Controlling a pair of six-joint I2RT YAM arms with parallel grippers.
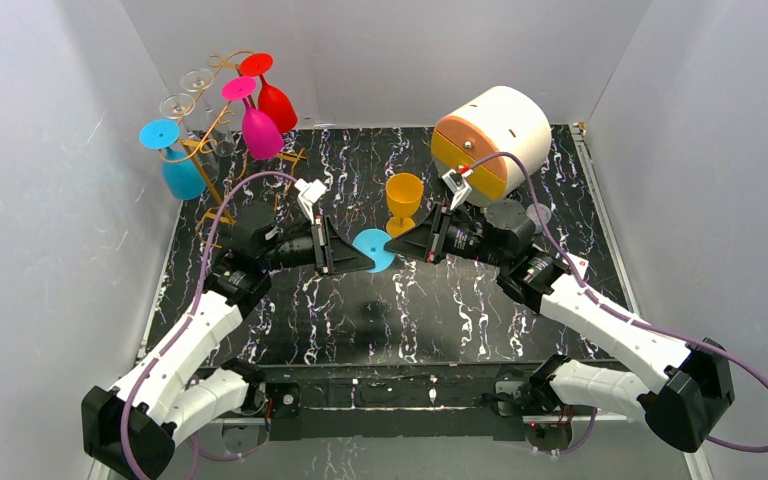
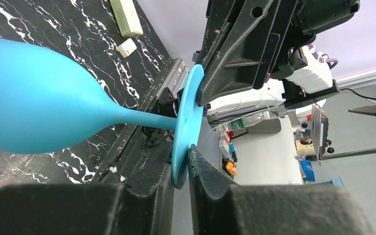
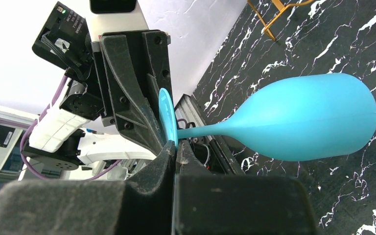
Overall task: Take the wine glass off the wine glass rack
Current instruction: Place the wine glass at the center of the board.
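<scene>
I have the upside-down blue wine glass by its foot in both grippers, so next I open my right gripper and take the bowl [image 3: 313,117] with it once my left gripper tilts the glass.
A blue wine glass is held off the table between both grippers; only its round foot [image 1: 376,248] shows from above. In the left wrist view its bowl [image 2: 34,103] lies sideways over the black marble table. My left gripper [image 1: 366,262] [image 2: 181,169] is shut on one edge of the foot [image 2: 188,117]. My right gripper [image 1: 394,247] [image 3: 175,147] is shut on the opposite edge of the foot [image 3: 166,115]; the bowl [image 3: 313,117] points away. The gold wire wine glass rack [image 1: 210,150] stands at the back left with blue [image 1: 178,170], magenta [image 1: 258,125], red [image 1: 274,98] and clear [image 1: 188,98] glasses hanging.
An orange goblet [image 1: 404,202] stands upright just behind the grippers. A round cream and orange container [image 1: 490,140] sits at the back right. The rack's base [image 3: 274,14] shows at the top of the right wrist view. White walls enclose the table.
</scene>
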